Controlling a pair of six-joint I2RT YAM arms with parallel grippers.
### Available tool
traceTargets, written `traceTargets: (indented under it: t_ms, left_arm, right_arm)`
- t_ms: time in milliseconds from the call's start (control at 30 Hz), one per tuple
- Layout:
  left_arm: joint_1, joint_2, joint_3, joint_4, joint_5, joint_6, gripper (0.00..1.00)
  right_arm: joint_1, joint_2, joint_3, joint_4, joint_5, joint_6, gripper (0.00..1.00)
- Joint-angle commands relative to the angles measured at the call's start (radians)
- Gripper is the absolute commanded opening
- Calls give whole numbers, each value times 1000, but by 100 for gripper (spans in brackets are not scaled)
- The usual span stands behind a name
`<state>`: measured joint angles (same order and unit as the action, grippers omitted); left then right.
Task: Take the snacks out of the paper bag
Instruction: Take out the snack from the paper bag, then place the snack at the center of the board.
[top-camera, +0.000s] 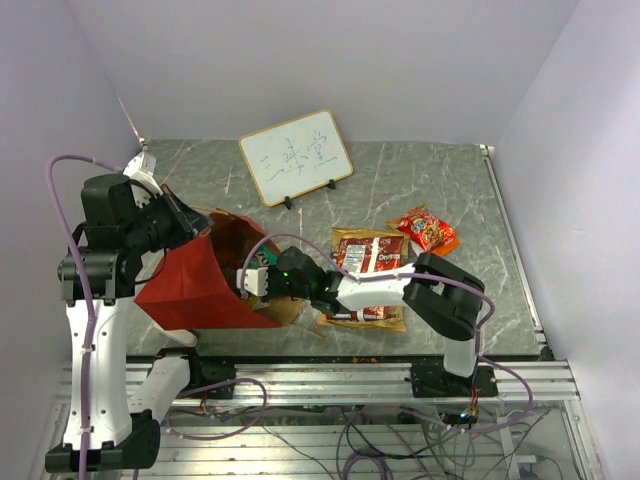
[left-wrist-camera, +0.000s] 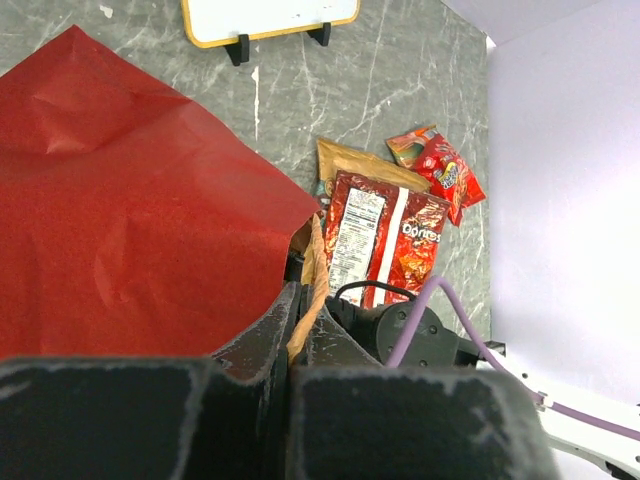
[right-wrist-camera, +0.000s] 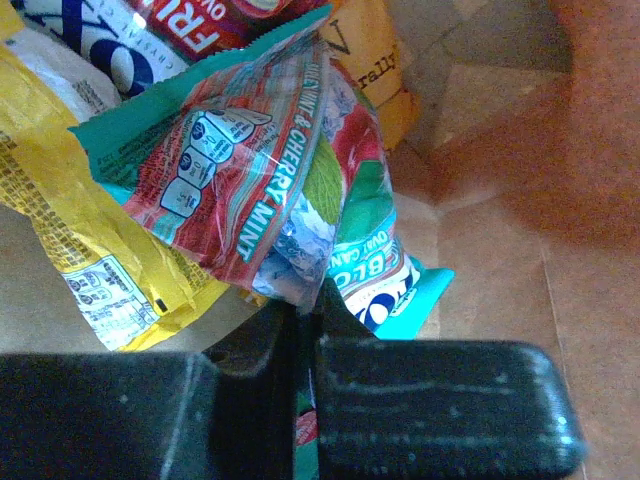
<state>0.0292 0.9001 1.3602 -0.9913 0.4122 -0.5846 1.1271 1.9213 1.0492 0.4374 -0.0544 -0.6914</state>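
Next, I set the teal and red packet, still inside the red paper bag, on top of the red-orange packet (top-camera: 424, 234) with my right gripper.
The red paper bag (top-camera: 195, 285) lies on its side at the left, its mouth facing right. My left gripper (left-wrist-camera: 297, 310) is shut on the bag's rim and twisted paper handle (left-wrist-camera: 315, 265), holding the mouth up. My right gripper (right-wrist-camera: 310, 305) is inside the bag (right-wrist-camera: 480, 260), shut on a teal and red packet printed "CHERRY MINT" (right-wrist-camera: 250, 170). A yellow packet (right-wrist-camera: 60, 200) and another packet (right-wrist-camera: 190, 20) lie beside it in the bag. Outside, a red Doritos packet (top-camera: 372, 257) lies on a brown packet (top-camera: 345, 240), with a red-orange packet (top-camera: 428, 230) further right.
A white framed writing board (top-camera: 297, 156) stands at the back of the grey marble table (top-camera: 450, 180). Purple-white walls close in on three sides. The right arm (top-camera: 440, 295) stretches leftward across the near table edge into the bag.
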Motion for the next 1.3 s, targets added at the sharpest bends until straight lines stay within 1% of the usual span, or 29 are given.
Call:
traceTargets:
  t_ms: [0,133,267,500,667,833,1000,1100,1133,1200,1267]
  left_arm:
    - [-1,-22,-6,41,2,-7,7]
    - [-1,-26,-4,38,-8,0,7]
    - [-1,-30,-8,43,-19,-2,7]
    - [-2,-24,-9,73,-22,-17,7]
    - [-2,-18,-9,82,-28,-16,7]
    - [-1,-16,-31,104,-29,-29,7]
    - [-2,-1,-40,118,-40,-31,7]
    - [-2,9,-37,128,-42,-26,7]
    - [-2,12,-37,132,-42,-25,7]
    - [-1,19,-35,139,-44,-24,7]
    - [-1,23,-35,147,-42,-25,7]
  right_arm:
    - [-3,-94,21,-6,17,86,0]
    - [-23,-149,24,-43,9,164,0]
    - [-56,-217,36,-95,-31,259,0]
    - [-72,-304,67,-228,-13,349,0]
    - [-96,-412,45,-300,-32,421,0]
    - [-105,-555,32,-381,-115,447,0]
    - [-111,-691,35,-478,-102,460,0]
    - [-116,-760,44,-524,-39,477,0]
    - [-118,-774,51,-536,29,495,0]
    - [-130,-774,87,-584,218,552,0]
    - [-179,-749,141,-663,361,604,0]
